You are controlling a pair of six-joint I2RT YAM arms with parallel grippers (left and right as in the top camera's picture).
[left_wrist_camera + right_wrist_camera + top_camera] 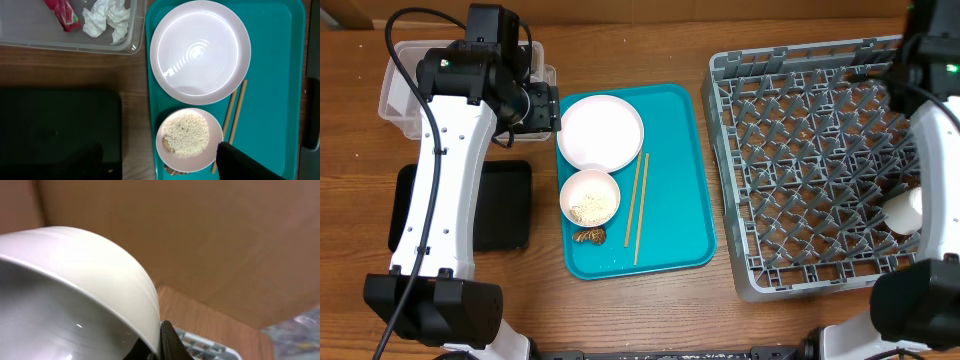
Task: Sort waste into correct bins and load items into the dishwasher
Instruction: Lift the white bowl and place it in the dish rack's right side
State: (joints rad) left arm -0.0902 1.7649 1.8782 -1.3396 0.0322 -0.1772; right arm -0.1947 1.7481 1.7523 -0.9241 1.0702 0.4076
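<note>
The robot's right gripper will release the white bowl in the grey dish rack (907,163), behind the white cup. The white bowl is now held over the rack.
My left gripper (160,167) hangs open above the teal tray's left edge, level with the white plate, and a white bowl of rice (186,135) sits nearer the front of the tray. Brown food scraps (588,236) lie just below that bowl. A white plate (200,50) sits behind it, and wooden chopsticks (234,117) lie to its right. The clear tub (135,30) holds a red wrapper (62,12) and a white tissue (107,20). My right gripper (157,340) is shut on the rim of a white bowl (75,280), held over the right side of the grey dish rack (800,150).
The teal tray (675,200) lies mid-table between the bins and the rack. The black tray (505,205) sits left of it, partly under my left arm. The rack fills the right side up to the table's edge.
</note>
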